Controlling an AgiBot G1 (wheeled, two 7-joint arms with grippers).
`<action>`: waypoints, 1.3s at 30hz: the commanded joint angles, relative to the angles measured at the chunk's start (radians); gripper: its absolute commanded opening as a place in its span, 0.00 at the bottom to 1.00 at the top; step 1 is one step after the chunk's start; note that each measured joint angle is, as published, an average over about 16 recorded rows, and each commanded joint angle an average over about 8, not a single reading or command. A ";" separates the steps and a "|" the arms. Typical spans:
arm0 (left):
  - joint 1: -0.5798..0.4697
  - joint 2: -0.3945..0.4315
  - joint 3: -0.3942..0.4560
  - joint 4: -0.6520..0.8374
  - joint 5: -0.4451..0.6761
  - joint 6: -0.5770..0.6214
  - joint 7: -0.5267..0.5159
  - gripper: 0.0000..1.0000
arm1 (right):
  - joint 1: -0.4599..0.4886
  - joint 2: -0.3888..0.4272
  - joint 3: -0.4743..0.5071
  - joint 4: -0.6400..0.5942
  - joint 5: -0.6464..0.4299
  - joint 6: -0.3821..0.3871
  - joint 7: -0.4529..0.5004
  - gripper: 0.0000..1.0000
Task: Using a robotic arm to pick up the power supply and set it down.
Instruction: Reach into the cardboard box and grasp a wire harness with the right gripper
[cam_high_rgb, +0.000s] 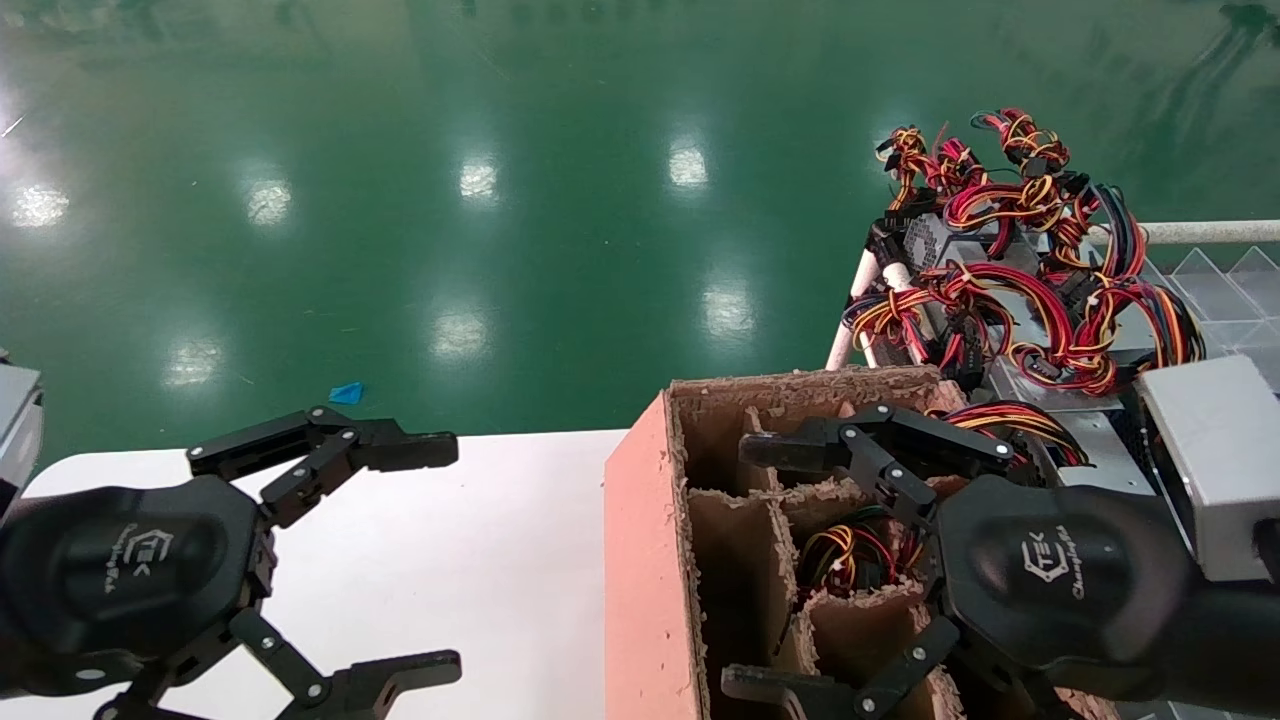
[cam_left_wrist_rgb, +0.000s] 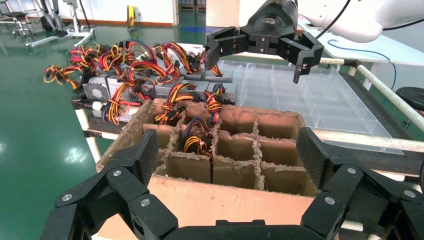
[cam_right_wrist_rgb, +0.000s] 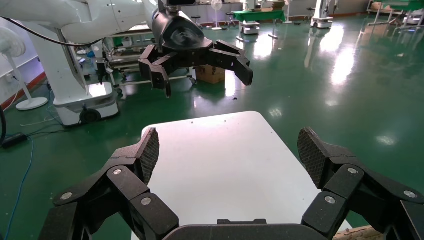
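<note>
Next, my right gripper goes to the wire bundle (cam_high_rgb: 885, 542) in the divided cardboard box's middle cell and closes there, lifting that power supply by its wires.
Silver-grey power supplies (cam_high_rgb: 940, 240) with red, yellow and black wire bundles lie piled on a rack at the back right, and the left wrist view shows them too (cam_left_wrist_rgb: 97, 90). Another wire bundle (cam_high_rgb: 850, 555) sits in a cell of the divided cardboard box (cam_high_rgb: 640, 560). My right gripper (cam_high_rgb: 745, 568) hovers open over that box with nothing between its fingers; in the right wrist view (cam_right_wrist_rgb: 230, 155) it faces the white table (cam_right_wrist_rgb: 220, 150). My left gripper (cam_high_rgb: 440, 558) hangs open and empty above the white table (cam_high_rgb: 480, 560), facing the box (cam_left_wrist_rgb: 220, 200).
A clear compartment tray (cam_high_rgb: 1220, 290) lies at the right of the rack, in front of a white rail (cam_high_rgb: 1200, 232). The box stands at the table's right edge. Green floor lies beyond. The right gripper (cam_left_wrist_rgb: 262, 42) shows far off in the left wrist view, and the left gripper (cam_right_wrist_rgb: 195, 55) in the right wrist view.
</note>
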 joint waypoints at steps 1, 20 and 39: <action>0.000 0.000 0.000 0.000 0.000 0.000 0.000 0.27 | 0.000 0.000 0.000 0.000 0.000 0.000 0.000 1.00; 0.000 0.000 0.000 0.000 0.000 0.000 0.000 0.00 | 0.125 0.144 -0.090 0.022 -0.333 0.123 0.262 0.65; 0.000 0.000 0.000 0.000 0.000 0.000 0.000 0.00 | 0.377 -0.021 -0.251 -0.291 -0.635 0.009 0.297 0.00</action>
